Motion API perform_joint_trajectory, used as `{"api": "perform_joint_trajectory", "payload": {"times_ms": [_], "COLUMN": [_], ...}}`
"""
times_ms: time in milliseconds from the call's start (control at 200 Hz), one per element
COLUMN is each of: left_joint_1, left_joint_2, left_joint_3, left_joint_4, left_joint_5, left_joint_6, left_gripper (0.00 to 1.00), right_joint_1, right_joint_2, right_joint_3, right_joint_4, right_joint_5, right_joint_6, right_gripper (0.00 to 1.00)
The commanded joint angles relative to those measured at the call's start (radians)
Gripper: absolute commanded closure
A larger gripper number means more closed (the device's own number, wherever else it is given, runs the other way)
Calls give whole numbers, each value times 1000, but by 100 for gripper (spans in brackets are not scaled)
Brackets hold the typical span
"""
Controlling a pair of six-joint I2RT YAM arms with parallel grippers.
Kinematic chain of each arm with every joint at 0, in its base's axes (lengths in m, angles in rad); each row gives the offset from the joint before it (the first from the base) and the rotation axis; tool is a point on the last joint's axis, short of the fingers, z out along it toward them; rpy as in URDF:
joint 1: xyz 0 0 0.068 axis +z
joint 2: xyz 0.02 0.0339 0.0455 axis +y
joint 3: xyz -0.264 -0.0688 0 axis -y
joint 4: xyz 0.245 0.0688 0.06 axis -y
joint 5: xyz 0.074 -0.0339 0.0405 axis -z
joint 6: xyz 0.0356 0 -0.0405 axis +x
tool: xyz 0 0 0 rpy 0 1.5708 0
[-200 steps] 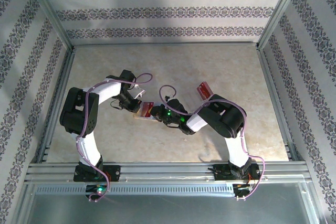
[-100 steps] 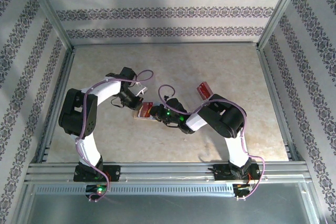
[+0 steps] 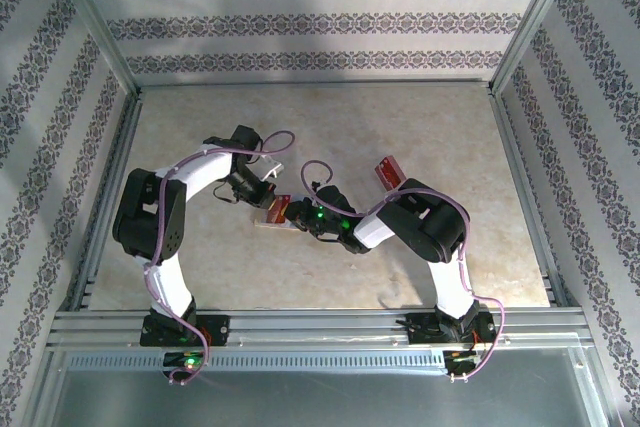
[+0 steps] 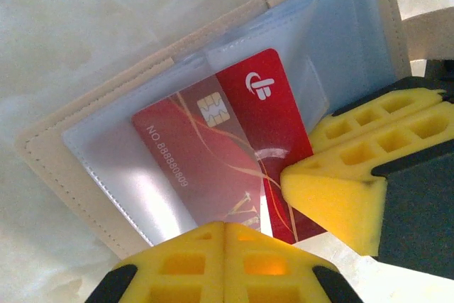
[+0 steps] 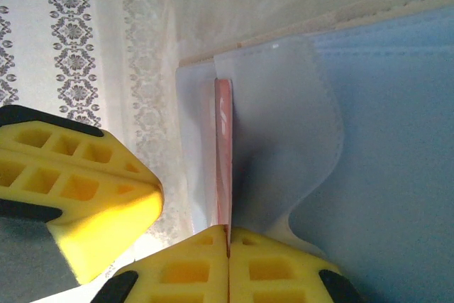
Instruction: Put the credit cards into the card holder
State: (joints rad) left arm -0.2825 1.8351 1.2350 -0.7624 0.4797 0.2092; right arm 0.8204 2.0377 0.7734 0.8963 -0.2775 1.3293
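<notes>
The red credit card sticks out of the sleeve, and my right gripper is far from its logo. Next, I open it and grip its edge nearer the logo (image 4: 286,84).
The tan card holder (image 4: 67,150) lies open on the table, its clear sleeves (image 4: 120,175) facing up. A red credit card (image 4: 241,125) sits partly inside one sleeve. My right gripper (image 5: 227,235) is shut on that card's edge (image 5: 223,147) and shows from the right in the left wrist view (image 4: 305,157). My left gripper (image 4: 225,228) is shut at the holder's near edge; I cannot tell whether it pinches a sleeve. From above, both grippers meet at the holder (image 3: 270,217), the left (image 3: 268,194) and the right (image 3: 300,215). Another red credit card (image 3: 388,171) lies flat behind the right arm.
Metal rails (image 3: 300,327) run along the table's near edge and patterned walls (image 3: 320,22) close in the other sides. Open tabletop (image 3: 330,127) stretches behind the grippers. One yellow finger (image 5: 85,196) of the left gripper sits close beside the right gripper.
The right gripper has edged a little left with the card, toward the holder. The left gripper has shifted only slightly and stays shut.
</notes>
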Motion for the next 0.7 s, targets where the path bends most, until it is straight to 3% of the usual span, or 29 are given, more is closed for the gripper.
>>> {"api": "perform_joint_trajectory", "payload": {"times_ms": [0,185,460,694], "left_joint_1": [-12,-13,-13,-13], "left_joint_2": [13,76,110,119], "left_joint_3": [-12,-9,-23,-22], "left_joint_4": [-7,14,32,29], "left_joint_5": [0,0,-16,-29], "left_joint_6": [7,5,9,16], "left_gripper": [94,94,94,94], "right_joint_1": [-3,-2,-4,-9], "right_joint_2": [44,22,-30,-108], "right_joint_3": [-2,-8,-23,-25], "right_joint_4": [-111,-125,-148,-293], "right_joint_5": [-11,-5,1,24], "right_joint_6": [-25,-34,-58,-119], "right_gripper": [91,80,77,74]}}
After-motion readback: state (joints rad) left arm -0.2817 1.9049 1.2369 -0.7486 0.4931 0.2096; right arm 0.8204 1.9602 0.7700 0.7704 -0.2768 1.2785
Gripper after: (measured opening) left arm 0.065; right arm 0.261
